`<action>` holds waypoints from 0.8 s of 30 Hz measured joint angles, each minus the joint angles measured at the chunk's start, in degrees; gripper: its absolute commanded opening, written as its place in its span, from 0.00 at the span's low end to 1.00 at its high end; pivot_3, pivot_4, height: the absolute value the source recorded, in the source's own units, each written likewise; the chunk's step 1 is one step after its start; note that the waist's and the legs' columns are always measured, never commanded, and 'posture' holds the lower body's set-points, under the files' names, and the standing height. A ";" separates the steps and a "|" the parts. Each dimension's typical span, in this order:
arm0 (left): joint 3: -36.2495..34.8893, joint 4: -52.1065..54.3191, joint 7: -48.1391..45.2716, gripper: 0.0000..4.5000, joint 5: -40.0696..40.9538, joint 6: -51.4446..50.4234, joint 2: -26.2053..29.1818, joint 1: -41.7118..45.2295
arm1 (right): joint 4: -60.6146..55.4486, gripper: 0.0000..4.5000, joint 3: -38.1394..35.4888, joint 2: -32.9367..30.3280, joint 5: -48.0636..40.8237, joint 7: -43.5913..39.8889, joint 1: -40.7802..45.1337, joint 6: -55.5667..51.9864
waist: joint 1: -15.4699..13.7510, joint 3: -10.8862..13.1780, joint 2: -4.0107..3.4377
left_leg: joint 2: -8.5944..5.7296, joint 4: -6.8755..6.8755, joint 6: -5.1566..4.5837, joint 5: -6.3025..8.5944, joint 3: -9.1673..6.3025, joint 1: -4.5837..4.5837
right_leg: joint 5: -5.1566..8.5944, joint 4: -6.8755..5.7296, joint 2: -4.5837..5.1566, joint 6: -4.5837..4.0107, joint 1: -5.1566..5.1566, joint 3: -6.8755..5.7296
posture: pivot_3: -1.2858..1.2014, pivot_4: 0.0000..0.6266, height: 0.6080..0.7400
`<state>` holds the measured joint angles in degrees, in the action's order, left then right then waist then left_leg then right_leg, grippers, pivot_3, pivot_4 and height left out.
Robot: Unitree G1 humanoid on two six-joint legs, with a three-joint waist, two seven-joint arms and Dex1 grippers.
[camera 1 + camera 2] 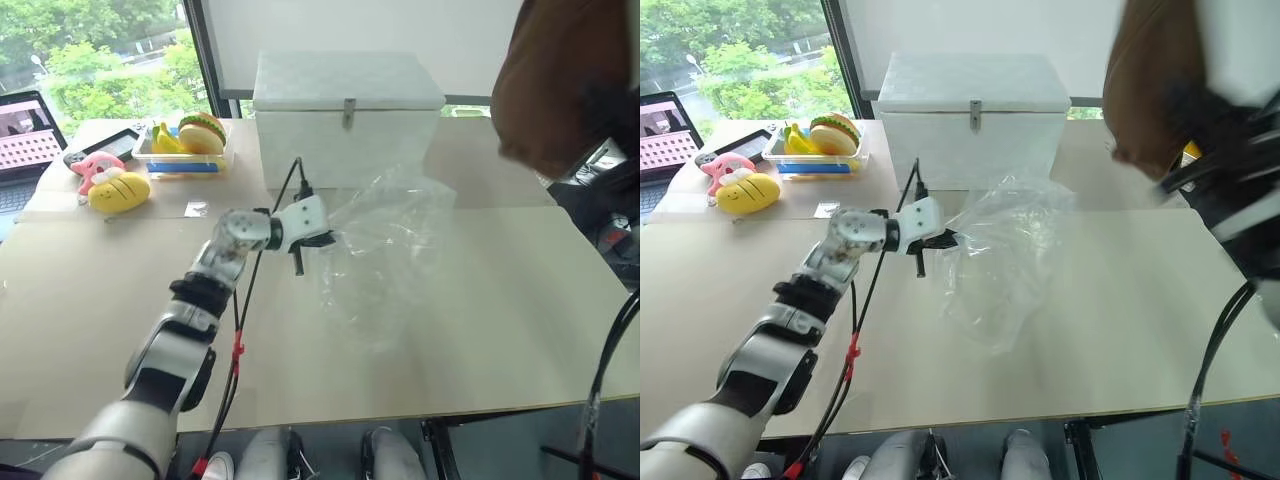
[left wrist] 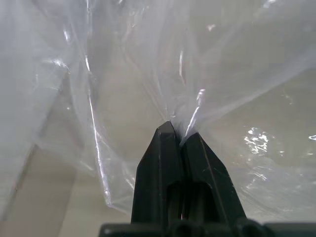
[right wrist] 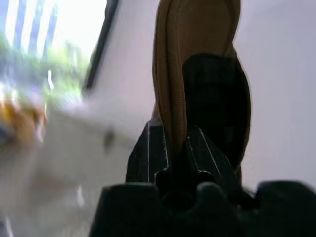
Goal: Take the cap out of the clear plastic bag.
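Note:
Next, I release the brown cap with my right gripper on the bare beige table point(image 1: 455, 266) next to the clear plastic bag.
The clear plastic bag point(image 1: 385, 250) hangs crumpled over the table in front of the white box, and I see nothing inside it. My left gripper point(image 1: 322, 241) is shut on the bag's left edge, the film pinched between its black fingertips point(image 2: 170, 136). The brown cap point(image 1: 560, 80) with a darker panel is lifted high at the upper right, out of the bag and close to the head camera. In the right wrist view my right gripper point(image 3: 175, 131) is shut on the cap point(image 3: 197, 74), which stands up from between its fingers.
A white lidded box point(image 1: 345, 115) stands behind the bag. At the far left are a tray point(image 1: 185, 160) of toy food, a yellow plush point(image 1: 118, 190), a pink toy point(image 1: 92, 168) and a laptop point(image 1: 25, 140). The beige table point(image 1: 500, 330) is bare in front and to the right.

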<state>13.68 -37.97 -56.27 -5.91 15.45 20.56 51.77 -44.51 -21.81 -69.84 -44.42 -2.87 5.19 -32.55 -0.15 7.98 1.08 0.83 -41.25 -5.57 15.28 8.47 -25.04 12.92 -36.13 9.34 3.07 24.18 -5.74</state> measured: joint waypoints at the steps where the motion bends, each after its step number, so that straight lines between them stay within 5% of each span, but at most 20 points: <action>1: 0.04 0.19 1.36 0.00 -0.78 3.61 0.84 -0.52 | -0.28 0.00 3.45 -1.82 6.11 -1.47 -3.47 0.42 | -0.15 0.00 0.00 | -0.04 -0.02 -0.01 0.00 0.01 -0.01 | -0.01 0.00 0.05 0.01 -0.02 0.00 | 0.52 0.24 0.87; 7: 0.51 -5.37 16.86 0.00 -12.76 21.47 11.54 0.09 | 3.37 0.00 13.44 -5.15 40.97 -4.63 -23.98 11.15 | -1.02 0.01 0.02 | -0.11 -0.07 -0.02 0.01 -0.01 -0.09 | -0.01 0.05 0.06 0.10 -0.04 -0.10 | 0.52 0.24 0.87; 14: 3.20 -7.11 24.92 0.00 -20.08 23.74 13.64 -2.31 | 9.16 0.00 22.81 4.41 60.96 -4.43 -25.79 20.67 | -0.65 -0.02 0.12 | -0.05 -0.14 -0.01 0.01 -0.03 -0.08 | 0.08 0.02 -0.01 0.20 -0.05 -0.07 | 0.52 0.24 0.87; 19: 2.98 -7.68 25.99 0.00 -18.91 22.72 12.86 -5.18 | 14.16 0.00 28.07 13.22 67.08 -5.01 -21.58 22.32 | -0.24 -0.02 0.12 | -0.04 -0.16 -0.01 0.00 -0.02 -0.06 | 0.09 0.00 -0.04 0.20 -0.08 -0.06 | 0.52 0.24 0.87; 22: 2.01 -6.16 23.85 0.21 -14.96 20.70 11.26 -9.40 | 16.23 0.00 29.33 17.29 69.17 -6.34 -19.82 22.69 | 0.08 -0.03 0.10 | -0.03 -0.17 -0.01 0.00 -0.02 -0.06 | 0.09 -0.04 -0.04 0.20 -0.06 -0.06 | 0.52 0.24 0.87; 24: 1.49 -4.88 21.65 0.38 -12.29 19.72 10.91 -11.52 | 17.18 0.20 29.32 18.79 70.10 -7.25 -19.47 23.33 | 0.14 -0.03 0.10 | -0.03 -0.17 0.00 0.00 -0.04 -0.05 | 0.09 -0.05 -0.04 0.19 -0.08 -0.09 | 0.52 0.24 0.87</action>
<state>15.17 -42.85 -34.62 -18.20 35.17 31.48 40.25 -27.34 7.50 -51.05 25.67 -10.12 -14.28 -9.22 -0.01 7.95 1.18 0.80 -41.42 -5.57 15.28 8.44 -25.09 13.01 -36.18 9.30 3.26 24.10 -5.83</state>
